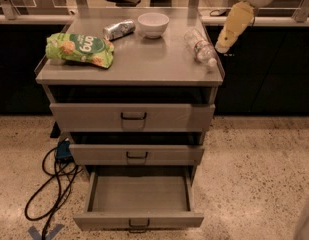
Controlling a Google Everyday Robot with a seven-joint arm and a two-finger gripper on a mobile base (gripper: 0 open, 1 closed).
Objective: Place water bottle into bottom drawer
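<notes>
The water bottle's cap end (209,60) is toward the front of the cabinet. I need to move my gripper there next and close it on that end.
The water bottle (200,47) is a small clear crinkled bottle with a pale label. It lies on its side at the right edge of the cabinet top (144,64), cap toward the front. My gripper (223,45), yellowish under a white wrist, hangs just right of the bottle, beyond the cabinet's right edge, and holds nothing I can see. The bottom drawer (139,194) is pulled out at floor level, showing a flat grey inside with nothing in it.
A green snack bag (79,49) lies at the left of the top. A silver can (119,29) and a white bowl (153,24) sit at the back. The two upper drawers (133,117) are slightly ajar. A black cable (54,184) lies on the floor at the left.
</notes>
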